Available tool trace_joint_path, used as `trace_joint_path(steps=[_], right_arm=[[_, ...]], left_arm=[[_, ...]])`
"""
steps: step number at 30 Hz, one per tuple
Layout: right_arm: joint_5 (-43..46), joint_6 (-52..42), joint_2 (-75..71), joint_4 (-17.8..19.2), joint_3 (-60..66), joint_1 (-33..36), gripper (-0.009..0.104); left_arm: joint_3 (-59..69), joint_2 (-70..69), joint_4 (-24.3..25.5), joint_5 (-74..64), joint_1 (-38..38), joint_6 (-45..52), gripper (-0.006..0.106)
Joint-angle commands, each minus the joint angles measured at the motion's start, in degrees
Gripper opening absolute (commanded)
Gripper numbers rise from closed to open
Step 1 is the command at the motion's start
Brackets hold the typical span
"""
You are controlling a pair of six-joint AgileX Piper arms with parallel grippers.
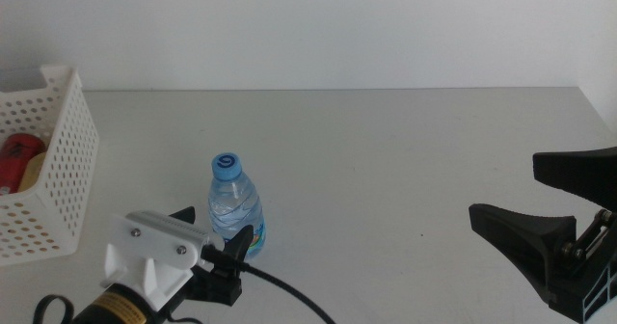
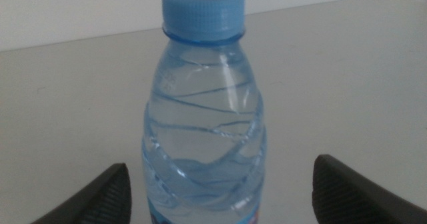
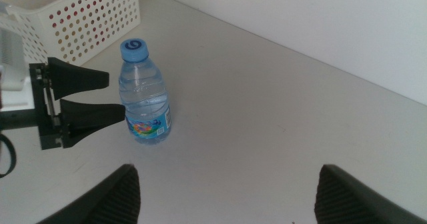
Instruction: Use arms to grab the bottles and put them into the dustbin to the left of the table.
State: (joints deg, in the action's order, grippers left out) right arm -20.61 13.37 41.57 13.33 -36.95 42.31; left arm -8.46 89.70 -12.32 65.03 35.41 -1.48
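My left gripper is going to the water bottle. It will close on the middle of the water bottle's body (image 1: pixel 238 217) (image 2: pixel 204 189), just above its colourful label.
A small clear water bottle (image 1: pixel 234 206) with a blue cap stands upright on the table (image 1: pixel 386 150), left of centre. My left gripper (image 1: pixel 214 226) is at the bottle's near side, open, its jaws reaching to either side of the bottle's middle without touching it. The left wrist view shows the bottle (image 2: pixel 203 117) close up between the open jaws of the left gripper (image 2: pixel 220 184). My right gripper (image 1: pixel 504 189) waits open at the table's right side, holding nothing. The white perforated basket (image 1: pixel 63 160) stands at the far left with a red can (image 1: pixel 19 158) lying inside.
A yellowish shape (image 1: pixel 35 170) lies next to the can in the basket, mostly hidden by the wall. In the right wrist view the basket (image 3: pixel 80 17) stands behind the left gripper (image 3: pixel 110 96) and the bottle (image 3: pixel 143 91). The white wall runs along the table's far edge.
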Motion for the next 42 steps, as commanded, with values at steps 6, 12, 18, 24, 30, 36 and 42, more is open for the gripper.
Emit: trace_joint_path(steps=[6, 12, 18, 24, 30, 36, 42], right_arm=[[3.63, -0.74, -0.16, 0.96, -1.30, -0.03, 0.067], [3.58, -0.75, -0.16, 0.96, -1.30, -0.03, 0.067], [3.58, -0.75, -0.16, 0.96, -1.30, -0.03, 0.067], [3.58, -0.75, -0.16, 0.96, -1.30, -0.03, 0.067], [3.58, -0.75, -0.16, 0.96, -1.30, -0.03, 0.067], [3.58, -0.75, -0.16, 0.96, -1.30, -0.03, 0.067], [3.58, -0.75, -0.16, 0.96, -1.30, -0.03, 0.067]], left_arm=[[-8.17, 7.01, 4.13, 8.50, -6.20, -1.36, 0.092], [-14.90, 13.58, 13.81, 8.45, -11.60, -5.97, 0.092], [-19.76, 18.62, 21.39, 8.48, -15.15, -11.94, 0.082], [-19.72, 16.74, 27.62, 9.06, -16.77, -10.32, 0.041], [-19.80, 7.67, 23.95, 0.10, -16.77, -9.07, 0.031], [-23.00, -3.62, 15.74, -19.89, -16.77, -4.43, 0.031], [-33.15, -11.46, 12.32, -48.44, -17.35, 1.48, 0.031]])
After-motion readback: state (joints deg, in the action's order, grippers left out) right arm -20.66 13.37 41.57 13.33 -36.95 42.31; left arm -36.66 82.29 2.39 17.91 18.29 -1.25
